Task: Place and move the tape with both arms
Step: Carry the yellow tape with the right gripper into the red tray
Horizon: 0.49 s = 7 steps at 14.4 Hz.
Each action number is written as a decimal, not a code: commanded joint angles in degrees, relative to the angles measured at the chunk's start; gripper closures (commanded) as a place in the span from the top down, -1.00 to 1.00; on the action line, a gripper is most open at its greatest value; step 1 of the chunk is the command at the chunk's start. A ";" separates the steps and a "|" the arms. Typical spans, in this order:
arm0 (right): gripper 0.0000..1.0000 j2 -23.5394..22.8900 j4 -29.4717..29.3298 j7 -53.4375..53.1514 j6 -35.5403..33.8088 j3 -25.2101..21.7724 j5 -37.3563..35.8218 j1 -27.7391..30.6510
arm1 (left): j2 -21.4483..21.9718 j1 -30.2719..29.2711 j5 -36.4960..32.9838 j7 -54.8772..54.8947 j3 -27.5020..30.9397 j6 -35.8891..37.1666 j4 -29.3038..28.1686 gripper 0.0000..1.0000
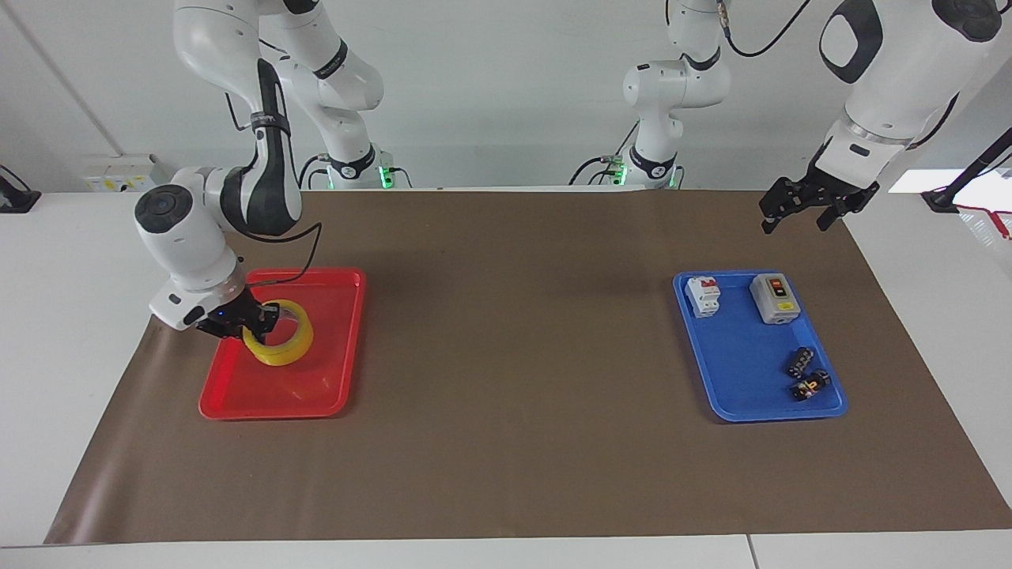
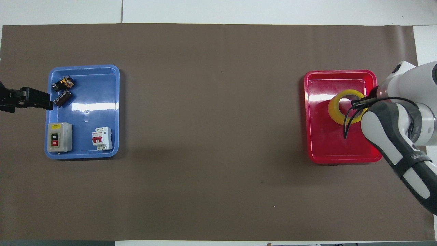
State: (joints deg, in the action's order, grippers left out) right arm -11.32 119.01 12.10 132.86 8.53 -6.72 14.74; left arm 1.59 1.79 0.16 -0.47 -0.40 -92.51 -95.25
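Observation:
Next, I release the tape with my right gripper on the bottom of the red tray (image 2: 340, 118), near the tray's middle.
The tape (image 1: 281, 344), a yellow ring with a white core, hangs tilted in my right gripper (image 1: 247, 319), which is shut on its rim. It sits low over the red tray (image 1: 324, 391), at the tray's middle. I cannot tell whether it touches the tray floor. In the overhead view the tape (image 2: 336, 110) lies over the red tray (image 2: 324, 147) with the right gripper (image 2: 359, 101) at its rim. My left gripper (image 1: 794, 223) waits, open and empty, in the air over the mat beside the blue tray (image 1: 735, 379). It also shows in the overhead view (image 2: 37, 99).
The blue tray (image 2: 85, 85) holds a grey switch box (image 1: 775, 299), a white circuit breaker (image 1: 703, 295) and two small dark parts (image 1: 800, 361). A brown mat (image 1: 522, 356) covers the table. The bases of my two white arms (image 1: 656, 95) stand at the far end of the table.

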 commanded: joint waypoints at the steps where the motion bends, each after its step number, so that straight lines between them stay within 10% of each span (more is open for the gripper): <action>1: -1.00 4.46 6.76 0.91 3.81 0.87 0.91 0.90 | 1.31 -0.65 1.24 0.74 -0.30 -0.22 -1.43 1.00; 7: -1.00 4.03 8.26 0.82 5.04 0.87 0.91 0.99 | 1.31 -0.65 1.24 0.74 -0.30 -0.22 -1.43 1.00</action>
State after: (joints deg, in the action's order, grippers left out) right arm -8.60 125.36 12.10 136.38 8.72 -6.65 14.73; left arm 1.59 1.79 0.16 -0.47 -0.40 -92.51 -95.25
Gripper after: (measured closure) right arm 0.784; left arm 0.000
